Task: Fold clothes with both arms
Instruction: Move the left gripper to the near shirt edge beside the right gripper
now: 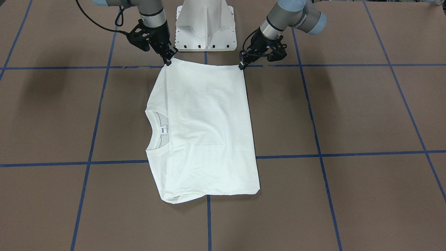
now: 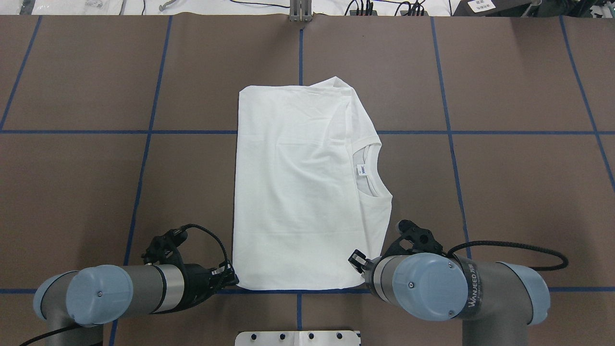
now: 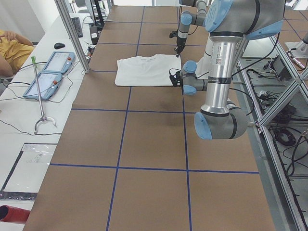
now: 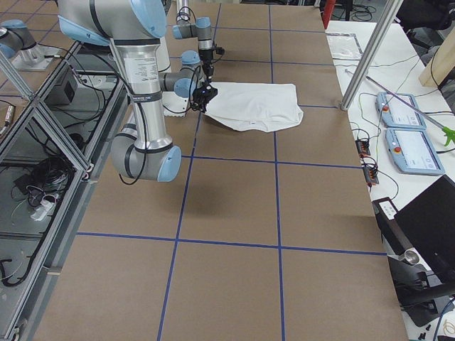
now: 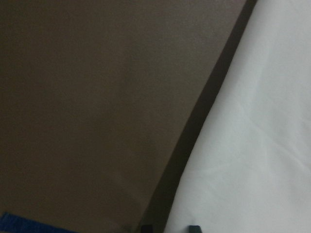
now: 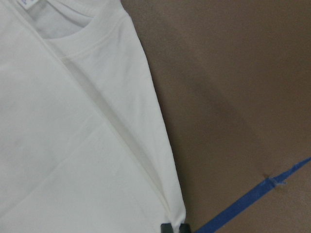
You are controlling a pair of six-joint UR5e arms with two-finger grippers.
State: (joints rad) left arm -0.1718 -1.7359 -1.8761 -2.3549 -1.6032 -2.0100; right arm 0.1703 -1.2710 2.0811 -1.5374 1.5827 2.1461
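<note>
My left gripper has the near corner of the white shirt between its open fingertips now, and needs to close on it next. It will then set that corner just short of the shirt's far corner (image 1: 253, 168).
The clothes (image 1: 205, 132) are one white shirt lying folded on the brown table, collar (image 1: 156, 130) and neck label toward my right arm's side. My right gripper (image 1: 168, 62) is shut on the near corner by the collar side; the right wrist view shows that corner (image 6: 172, 213) pinched between narrow fingertips (image 6: 166, 226). My left gripper (image 1: 241, 65) is still open around the other near corner. In the left wrist view the cloth edge (image 5: 252, 145) runs between the fingertips (image 5: 194, 227), a dark shadow under it. From overhead both grippers (image 2: 232, 278) (image 2: 359, 265) sit at the shirt's near edge (image 2: 298, 287).
The white pedestal base (image 1: 205, 28) stands just behind the shirt's near edge. Blue tape lines (image 1: 348, 153) grid the table. Beyond the far edge are two tablets (image 3: 53, 67), an aluminium post (image 3: 72, 33) and a seated person's yellow sleeve (image 3: 12, 48).
</note>
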